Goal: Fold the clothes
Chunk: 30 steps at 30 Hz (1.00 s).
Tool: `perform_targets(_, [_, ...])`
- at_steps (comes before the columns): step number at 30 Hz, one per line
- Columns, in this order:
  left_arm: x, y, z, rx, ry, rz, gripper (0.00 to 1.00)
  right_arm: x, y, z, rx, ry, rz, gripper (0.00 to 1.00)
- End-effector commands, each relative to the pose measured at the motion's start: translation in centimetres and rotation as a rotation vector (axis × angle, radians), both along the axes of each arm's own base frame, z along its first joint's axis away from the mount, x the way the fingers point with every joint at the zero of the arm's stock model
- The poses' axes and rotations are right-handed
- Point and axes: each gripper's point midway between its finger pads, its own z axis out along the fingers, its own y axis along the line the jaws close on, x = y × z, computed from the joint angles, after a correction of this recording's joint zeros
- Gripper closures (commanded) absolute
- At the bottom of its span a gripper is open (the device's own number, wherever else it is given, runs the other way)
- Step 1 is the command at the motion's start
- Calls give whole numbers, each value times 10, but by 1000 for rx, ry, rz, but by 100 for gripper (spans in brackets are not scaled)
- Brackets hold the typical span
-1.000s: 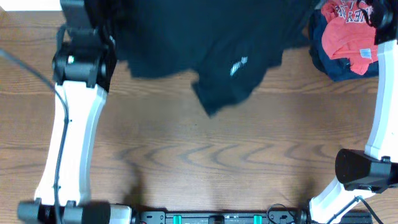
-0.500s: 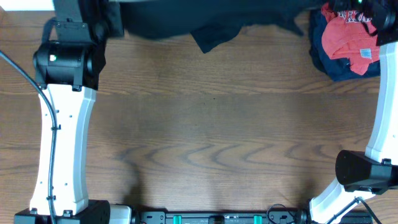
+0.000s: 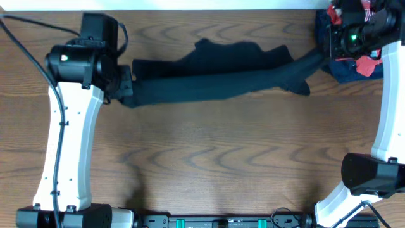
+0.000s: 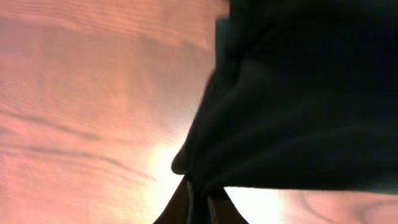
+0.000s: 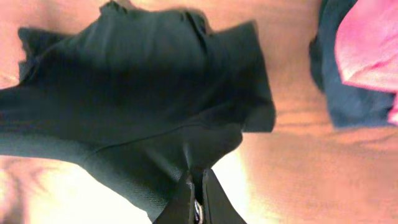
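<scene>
Next, my left gripper releases its black garment end, now stretched across the table's far half, on top of the garment's own fabric, folded over.
The black garment (image 3: 215, 75) is stretched in a long band across the far half of the table, between my two grippers. My left gripper (image 3: 126, 85) is shut on its left end; the left wrist view shows the black cloth (image 4: 298, 106) pinched between the jaws (image 4: 200, 199). My right gripper (image 3: 326, 54) is shut on its right end; the right wrist view shows the cloth (image 5: 137, 93) hanging from the jaws (image 5: 196, 196). No logo or label shows.
A red shirt (image 3: 367, 63) lies on a navy blue garment (image 3: 351, 69) at the far right corner, mostly under my right arm; both also show in the right wrist view (image 5: 367, 43). Bare wooden table (image 3: 215, 164) lies in front of the garment.
Both grippers have come from the far edge toward the table's middle and stayed about as far apart as before. The black garment, held up spread between the grippers at the top edge before, now lies stretched in a band.
</scene>
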Motion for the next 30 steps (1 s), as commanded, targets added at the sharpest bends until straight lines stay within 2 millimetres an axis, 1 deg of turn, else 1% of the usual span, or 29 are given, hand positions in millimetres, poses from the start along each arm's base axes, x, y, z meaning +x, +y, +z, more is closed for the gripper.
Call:
perform_targets(1, [-12, -12, -20, -90, 69, 28, 94, -12, -2, -2, 8, 33, -9, 98])
perform_targets(2, [-16, -13, -26, -99, 93, 27, 94, -15, -3, -5, 4, 53, -16, 98])
perform_targets(4, [-23, -13, -32, -96, 118, 32, 94, -20, -7, -9, -19, 75, -29, 98])
perform_targets(6, [-29, -12, -33, -96, 129, 36, 94, -25, -10, -10, -34, 85, -51, 98])
perform_targets(9, [-39, -11, -26, -99, 121, 47, 94, -37, -14, -7, -53, 84, -80, 98])
perform_targets(13, [-53, -10, -12, -114, 76, 86, 94, -61, -17, -6, -64, 76, -138, 98])
perform_targets(16, [-70, -9, -11, -122, 65, 109, 94, -83, -15, -20, -49, 99, -170, 98])
perform_targets(18, [-81, -10, -16, -134, 75, 130, 94, -96, -14, -33, -43, 130, -182, 98])
perform_targets(20, [-96, -16, -29, -176, 117, 133, 94, -114, -13, -53, -41, 179, -192, 98])
perform_targets(21, [-101, -19, -35, -190, 136, 131, 94, -119, -12, -58, -40, 192, -194, 99])
perform_targets(24, [-120, -25, -57, -224, 222, 135, 94, -137, -11, -78, -35, 244, -213, 99])
perform_targets(25, [-128, -27, -68, -233, 263, 139, 94, -145, -10, -87, -32, 271, -217, 99])
perform_targets(30, [-148, -33, -96, -261, 370, 150, 93, -163, -8, -112, -32, 355, -218, 99])
